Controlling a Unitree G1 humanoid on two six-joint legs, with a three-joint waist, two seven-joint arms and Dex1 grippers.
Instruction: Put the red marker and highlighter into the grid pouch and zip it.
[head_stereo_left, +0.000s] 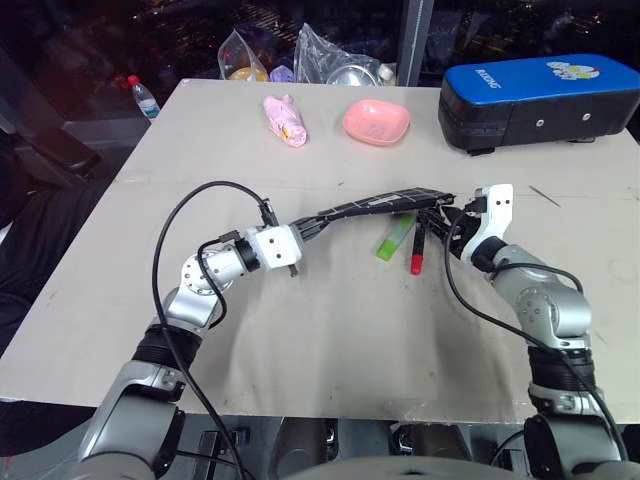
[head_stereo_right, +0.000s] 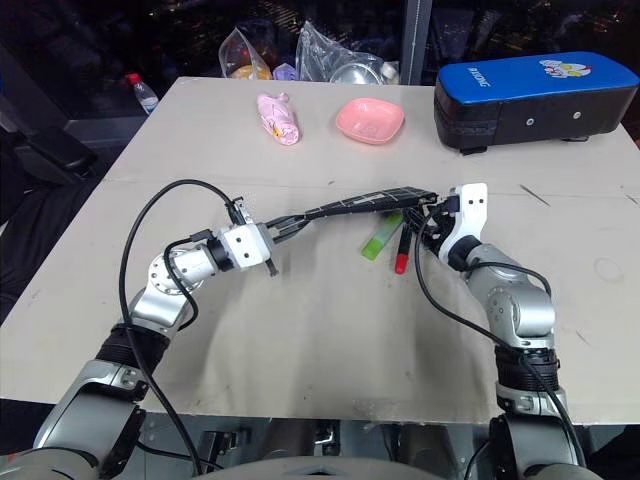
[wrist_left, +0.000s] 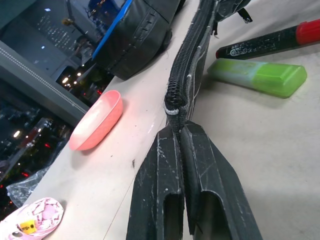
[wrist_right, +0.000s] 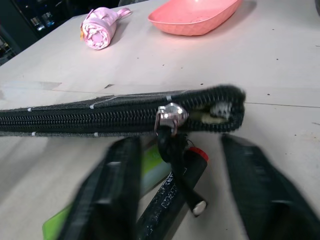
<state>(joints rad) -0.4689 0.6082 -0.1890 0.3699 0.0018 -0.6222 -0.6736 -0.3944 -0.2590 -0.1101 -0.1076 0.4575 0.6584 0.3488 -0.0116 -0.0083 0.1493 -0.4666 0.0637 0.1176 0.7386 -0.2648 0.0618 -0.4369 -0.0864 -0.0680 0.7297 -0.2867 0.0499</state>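
My left gripper is pinching just the very end of the grid pouch, so it should open and grip deeper (wrist_left: 179, 80) along the zipper before my right gripper pulls the slider.
The grid pouch (head_stereo_left: 375, 205) hangs edge-up above the table, zipper side on top. My left gripper (head_stereo_left: 305, 232) is shut on its left end, the fingers (wrist_left: 200, 165) pinching the seam. At the right end my right gripper (head_stereo_left: 440, 222) stands open. In the right wrist view its fingers (wrist_right: 107, 190) flank the black zipper pull (wrist_right: 176, 150), which dangles from the silver slider (wrist_right: 171, 116). A little pale lining shows just beyond the slider. Under the pouch's right half, the highlighter (head_stereo_left: 395, 240) and the red marker (head_stereo_left: 416, 250) lie side by side on the table.
A big blue-and-black case (head_stereo_left: 540, 100) stands at the far right. A pink dish (head_stereo_left: 377, 121) and a pink folded bundle (head_stereo_left: 284, 120) sit at the far middle. Plastic bags (head_stereo_left: 335, 60) and a small bottle (head_stereo_left: 143, 97) are at the back edge.
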